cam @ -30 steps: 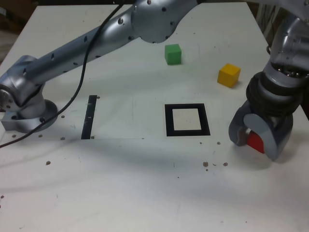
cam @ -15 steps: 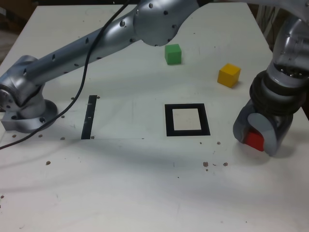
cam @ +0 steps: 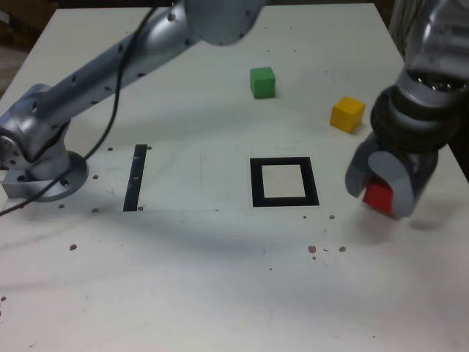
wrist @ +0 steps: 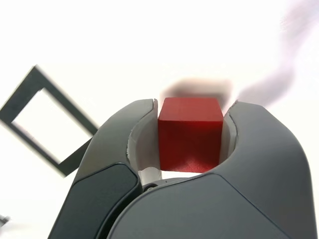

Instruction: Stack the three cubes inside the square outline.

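Next, I release the red cube with my gripper so that it rests on the pale middle of the black square outline (cam: 284, 180) (wrist: 52, 126).
My gripper (cam: 382, 192) is shut on the red cube (cam: 379, 197), holding it a little above the table at the exterior view's right. The wrist view shows the red cube (wrist: 190, 134) clamped between both grey jaws of the gripper (wrist: 189, 142), its shadow on the white surface beyond it. The square outline (cam: 283, 182), thick black with a pale inside, lies to the left of the gripper in the exterior view and holds nothing; the square outline (wrist: 47, 118) also shows in the wrist view. The yellow cube (cam: 347, 114) and the green cube (cam: 262, 81) rest farther back on the table.
A thin black strip (cam: 135, 177) lies at the exterior view's left. The arm's base (cam: 37, 165) stands at the left edge and its long grey link (cam: 124, 62) with a black cable spans the back. Small dark specks dot the white table (cam: 220, 279).
The jaws have closed onto the red cube and the gripper has risen and shifted slightly left with it. The upper arm link has swung toward the back.
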Motion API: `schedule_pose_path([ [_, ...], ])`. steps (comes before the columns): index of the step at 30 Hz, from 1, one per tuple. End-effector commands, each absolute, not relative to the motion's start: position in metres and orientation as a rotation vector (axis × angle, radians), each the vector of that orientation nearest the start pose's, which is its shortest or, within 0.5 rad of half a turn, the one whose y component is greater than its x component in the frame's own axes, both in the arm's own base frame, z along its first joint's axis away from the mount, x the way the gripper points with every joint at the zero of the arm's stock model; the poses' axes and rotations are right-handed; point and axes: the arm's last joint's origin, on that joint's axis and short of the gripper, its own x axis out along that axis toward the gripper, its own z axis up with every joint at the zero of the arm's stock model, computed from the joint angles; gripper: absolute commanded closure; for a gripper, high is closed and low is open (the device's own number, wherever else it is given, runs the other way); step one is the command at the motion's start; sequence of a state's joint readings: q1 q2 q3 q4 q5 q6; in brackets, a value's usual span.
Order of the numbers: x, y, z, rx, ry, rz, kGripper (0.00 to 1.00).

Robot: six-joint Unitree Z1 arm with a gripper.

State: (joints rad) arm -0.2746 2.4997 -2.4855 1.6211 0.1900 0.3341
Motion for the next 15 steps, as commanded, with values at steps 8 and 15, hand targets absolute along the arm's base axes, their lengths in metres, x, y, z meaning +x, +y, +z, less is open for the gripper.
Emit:
schedule_pose_path([
  [8, 0.424, -0.109, 0.283, 0.569, 1.677, -0.253, 0.71],
  [15, 0.389, -0.094, 0.283, 0.550, 1.770, -0.174, 0.70],
])
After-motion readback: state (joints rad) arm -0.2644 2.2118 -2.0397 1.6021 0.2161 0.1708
